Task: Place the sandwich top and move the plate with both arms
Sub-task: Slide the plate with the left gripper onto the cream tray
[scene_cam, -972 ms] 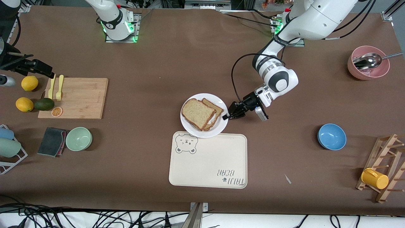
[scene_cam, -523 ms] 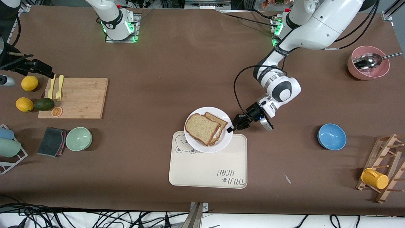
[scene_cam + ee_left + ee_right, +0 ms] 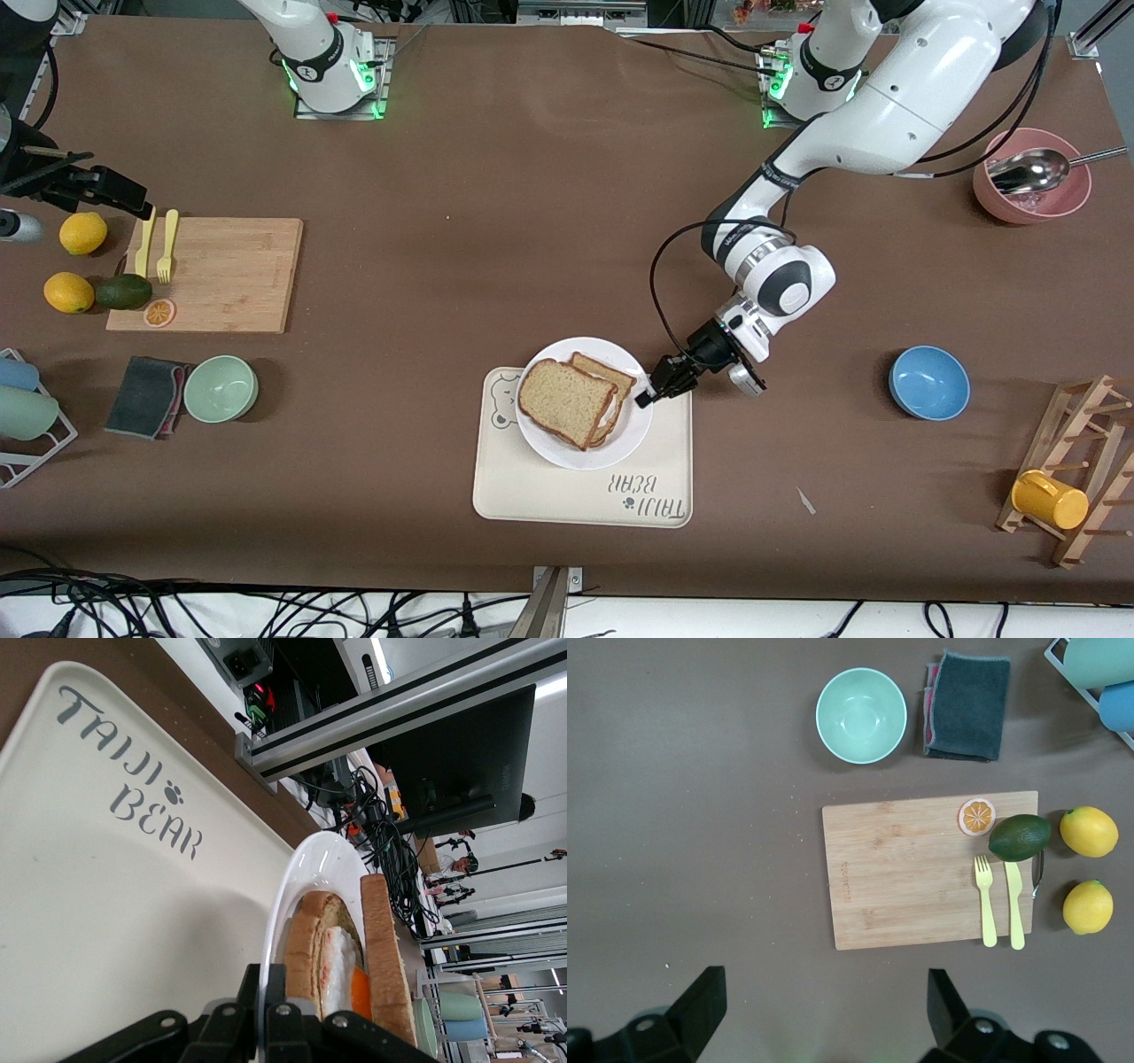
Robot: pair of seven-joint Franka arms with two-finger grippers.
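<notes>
Next, I release the white plate with my left gripper on the middle of the cream bear-print tray [image 3: 600, 451], partly covering its lettering.
The sandwich top [image 3: 563, 400], a speckled tan slice, lies on a second slice with fried egg on the white plate [image 3: 623, 443]. The plate is over the half of the cream bear-print tray [image 3: 532, 496] farther from the front camera; whether it touches the tray I cannot tell. My left gripper [image 3: 645, 396] is shut on the plate's rim at the side toward the left arm's end. In the left wrist view the fingers [image 3: 255, 985] pinch the thin rim [image 3: 306, 868], with the sandwich top [image 3: 386, 957] beside them. My right gripper [image 3: 824, 1010] waits open and empty, high over bare table beside the wooden cutting board [image 3: 921, 873].
A blue bowl [image 3: 928, 382] sits toward the left arm's end, a pink bowl with a spoon [image 3: 1030, 175] farther back, and a wooden rack with a yellow cup [image 3: 1050, 499] near the table's corner. The cutting board [image 3: 213, 275], lemons, an avocado, a green bowl [image 3: 221, 388] and a cloth lie at the right arm's end.
The left gripper has carried the plate with the sandwich toward the front camera, from the bare table to over the tray. The right arm has not moved.
</notes>
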